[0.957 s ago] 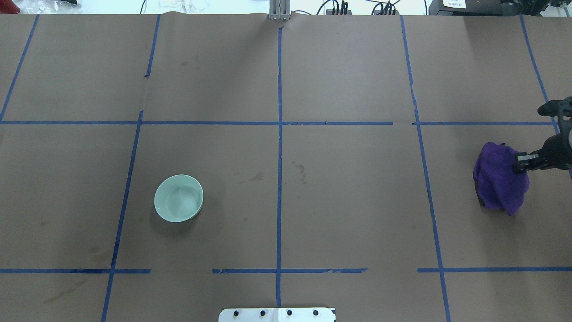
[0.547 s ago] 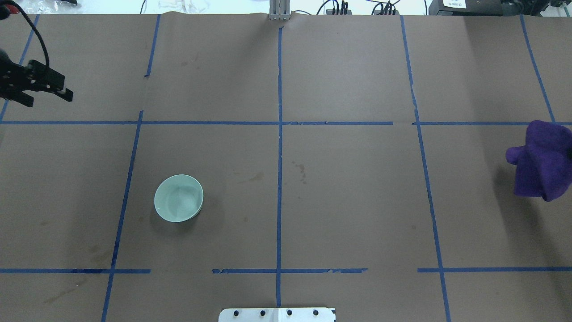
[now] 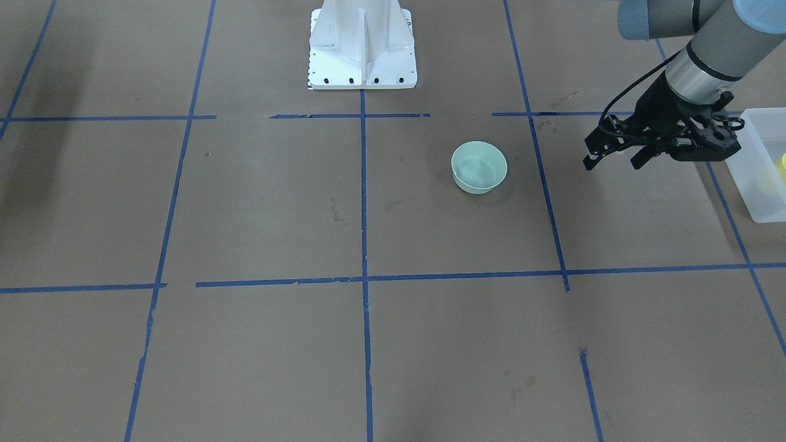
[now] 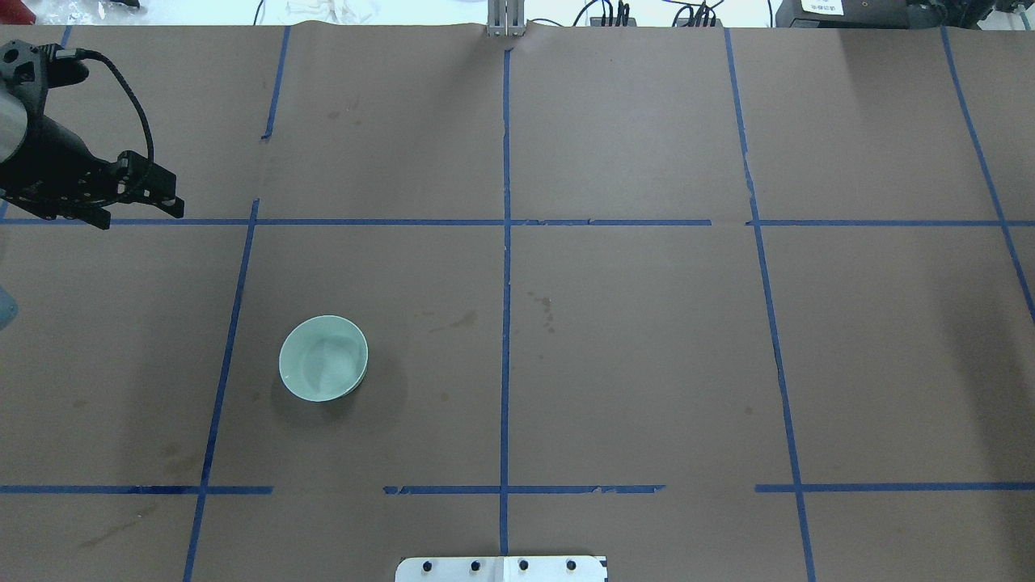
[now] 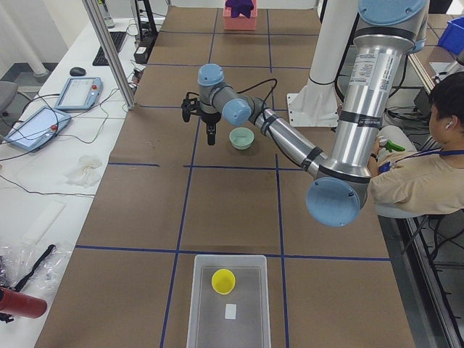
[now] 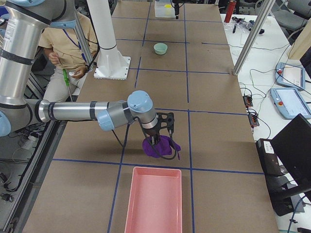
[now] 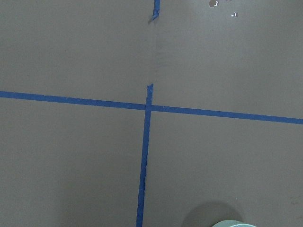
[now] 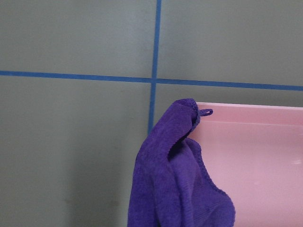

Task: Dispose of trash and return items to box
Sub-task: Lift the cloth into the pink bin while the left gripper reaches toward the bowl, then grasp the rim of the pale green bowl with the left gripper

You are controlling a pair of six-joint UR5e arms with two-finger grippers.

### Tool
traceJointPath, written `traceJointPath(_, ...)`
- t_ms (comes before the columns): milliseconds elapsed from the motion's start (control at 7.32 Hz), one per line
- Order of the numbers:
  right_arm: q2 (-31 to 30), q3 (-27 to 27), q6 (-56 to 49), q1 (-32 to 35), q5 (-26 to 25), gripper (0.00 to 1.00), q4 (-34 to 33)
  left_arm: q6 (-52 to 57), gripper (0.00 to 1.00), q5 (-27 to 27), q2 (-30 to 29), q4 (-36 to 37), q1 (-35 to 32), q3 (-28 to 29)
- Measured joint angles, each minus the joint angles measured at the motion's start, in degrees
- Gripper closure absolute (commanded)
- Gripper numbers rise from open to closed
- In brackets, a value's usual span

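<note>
The robot's left gripper will move next to the rim [image 3: 505, 163] of the mint green bowl, on the side facing the frosted white box, and close there.
The yellow cup [image 5: 223, 280] stands inside the frosted white box [image 5: 196, 304] at the table's left end; the box's edge also shows in the front view [image 3: 758, 159]. My left gripper [image 4: 137, 214] is open and empty above the table, between the box and a mint green bowl [image 4: 323, 358], apart from both; it also shows in the front view [image 3: 612, 162]. My right gripper is out of the overhead view. In the right wrist view a purple cloth [image 8: 175, 189] hangs from it over the left edge of a pink tray [image 8: 265, 156].
The pink tray [image 6: 155, 204] lies at the table's right end. The robot's white base [image 3: 362, 43] stands at the near middle edge. An operator [image 5: 413, 181] sits beside the base. Blue tape lines cross the brown table.
The right gripper has carried the purple cloth rightward, out of the overhead view. The left gripper has come in at the left edge and moved right and nearer, toward the bowl's side.
</note>
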Motion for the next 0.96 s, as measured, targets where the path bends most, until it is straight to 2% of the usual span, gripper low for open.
traceJointPath(137, 3.0, -1.6, -9.1, 4.1, -2.3, 1.0, -6.8, -0.1, 0.0, 0.1, 0.0, 0.0, 0.4, 0.1)
traceJointPath(273, 5.0, -5.4, -14.8, 6.0, -3.9, 1.0, -9.4, -0.1, 0.0, 0.1, 0.0, 0.0, 1.1, 0.3)
traceJointPath(410, 6.0, -10.5, -17.5, 6.7, -4.5, 1.0, -7.9, -0.1, 0.0, 0.2, 0.0, 0.0, 1.9, 0.6)
traceJointPath(683, 6.3, -20.1, -19.1, 7.0, -4.8, 1.0, -0.6, 0.0, 0.0, 0.6, 0.0, -0.3, 4.1, 0.7)
traceJointPath(820, 6.3, -22.6, -19.2, 7.0, -4.9, 0.94, 1.0, -0.1, 0.0, 1.9, 0.1, -0.3, 6.8, 0.8)
traceJointPath(957, 6.3, -23.7, -19.0, 7.0, -4.8, 0.01, 1.6, -0.5, 0.0, 3.8, 0.2, -0.4, 10.2, 1.1)
